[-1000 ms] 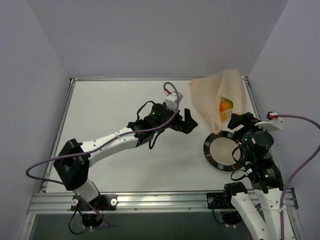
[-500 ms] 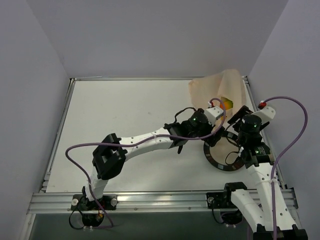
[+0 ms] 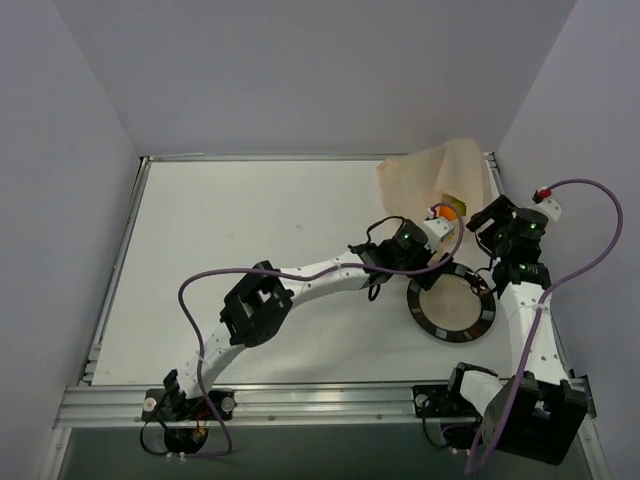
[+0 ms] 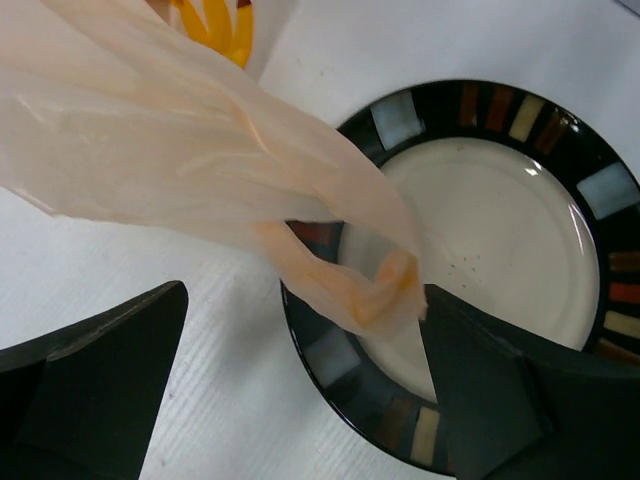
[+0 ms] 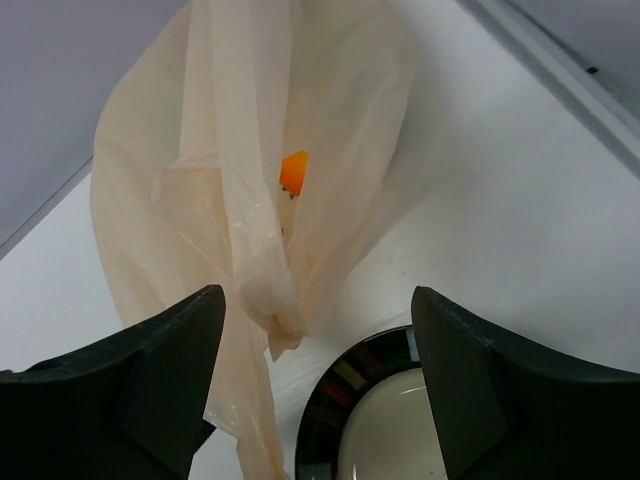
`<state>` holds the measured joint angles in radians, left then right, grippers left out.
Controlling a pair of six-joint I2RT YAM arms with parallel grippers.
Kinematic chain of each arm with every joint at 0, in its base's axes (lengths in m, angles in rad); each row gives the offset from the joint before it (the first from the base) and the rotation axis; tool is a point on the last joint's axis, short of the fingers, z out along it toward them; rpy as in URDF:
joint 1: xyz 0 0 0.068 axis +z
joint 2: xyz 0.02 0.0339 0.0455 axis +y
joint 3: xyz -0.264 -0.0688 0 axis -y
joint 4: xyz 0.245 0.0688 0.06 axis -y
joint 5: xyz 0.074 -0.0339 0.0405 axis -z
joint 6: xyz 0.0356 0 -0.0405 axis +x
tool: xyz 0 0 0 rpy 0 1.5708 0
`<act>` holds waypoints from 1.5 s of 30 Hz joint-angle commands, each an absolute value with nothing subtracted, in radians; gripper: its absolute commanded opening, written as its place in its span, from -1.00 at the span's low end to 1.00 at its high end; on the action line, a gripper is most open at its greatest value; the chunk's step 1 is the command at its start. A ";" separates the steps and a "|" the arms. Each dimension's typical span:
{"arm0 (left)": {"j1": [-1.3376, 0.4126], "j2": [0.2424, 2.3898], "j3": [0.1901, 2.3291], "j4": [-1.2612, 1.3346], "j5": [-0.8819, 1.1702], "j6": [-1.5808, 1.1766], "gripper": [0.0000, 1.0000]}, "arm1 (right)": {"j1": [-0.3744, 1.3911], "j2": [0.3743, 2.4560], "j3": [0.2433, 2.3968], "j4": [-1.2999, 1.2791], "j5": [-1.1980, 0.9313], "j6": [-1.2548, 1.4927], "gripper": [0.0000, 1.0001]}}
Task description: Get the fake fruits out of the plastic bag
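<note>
The lower end of the plastic bag's long fold (image 3: 466,208) (image 5: 277,315), near the plate's rim, is the next place my right gripper will close on.
The plastic bag (image 3: 430,178) is pale peach, crinkly, and slumped at the far right of the table. An orange fruit (image 3: 448,210) shows through its side, and again in the right wrist view (image 5: 293,170). A bunch of yellow bananas (image 4: 215,25) shows past the bag's edge in the left wrist view. The other fruits are hidden. My left gripper (image 3: 432,262) is open, and a twisted end of the bag (image 4: 375,290) hangs between its fingers over the plate's rim. My right gripper (image 3: 488,222) is open just right of the bag (image 5: 250,180), with the bag's lower fold between its fingers, untouched.
A round plate (image 3: 484,318) with a black rim and coloured tiles lies near the bag, under both grippers. It also shows in the left wrist view (image 4: 600,190) and the right wrist view (image 5: 345,400). The table's metal edge and side wall are close on the right.
My left arm has swung from the table's middle to the right, over the plate's rim and the bag's end. My right gripper has reached forward from above the plate to the bag's side.
</note>
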<state>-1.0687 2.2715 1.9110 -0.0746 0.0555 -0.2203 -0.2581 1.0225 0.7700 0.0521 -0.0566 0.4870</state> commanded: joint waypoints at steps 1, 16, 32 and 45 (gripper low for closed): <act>-1.017 2.261 2.003 -0.048 0.063 -0.232 0.91 | -0.265 1.078 0.805 0.166 -0.230 0.482 0.43; -0.902 2.321 2.089 0.021 0.121 -0.282 -0.65 | -0.264 1.351 0.842 0.351 -0.146 0.485 -0.13; -0.937 2.019 1.769 0.201 0.127 -0.279 -0.95 | -0.160 1.261 0.927 0.311 -0.023 0.439 -1.00; -0.954 1.859 1.842 0.123 0.123 -0.285 -0.95 | -0.184 1.232 1.119 0.258 -0.066 0.420 -1.00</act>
